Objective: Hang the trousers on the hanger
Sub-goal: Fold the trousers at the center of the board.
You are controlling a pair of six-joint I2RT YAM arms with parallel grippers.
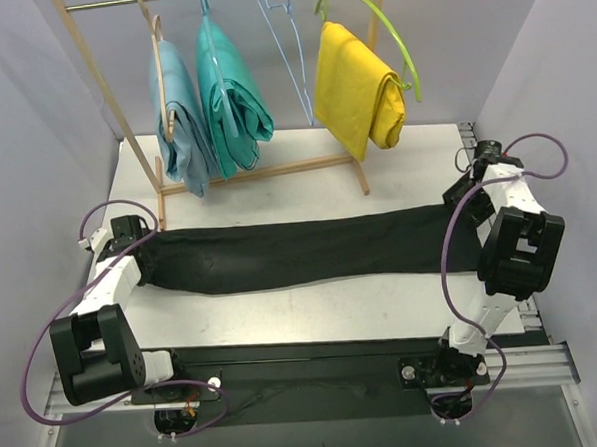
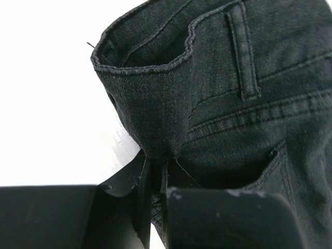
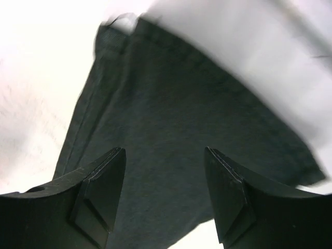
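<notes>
The trousers' side edge has only a thin fold in my left gripper, so next I open it and take a fuller bunch (image 2: 156, 139) below the waistband before carrying the trousers' waist.
The black trousers (image 1: 300, 248) lie stretched flat across the white table (image 1: 283, 314), waist at the left, leg ends at the right. My left gripper (image 1: 139, 235) is shut on the waistband; in the left wrist view the fabric (image 2: 218, 104) is pinched at the left gripper (image 2: 154, 179). My right gripper (image 1: 469, 190) is open just above the leg end; in the right wrist view the right gripper (image 3: 165, 155) has its jaws wide apart over the dark cloth (image 3: 171, 119). The thin light-blue wire hanger (image 1: 284, 44) hangs empty on the rack.
A wooden rack (image 1: 256, 174) stands at the back. It holds light-blue trousers on a tan wooden hanger (image 1: 177, 110), teal trousers (image 1: 230, 92) and yellow trousers (image 1: 356, 85) on a lime-green hanger (image 1: 388, 28). Grey walls close both sides.
</notes>
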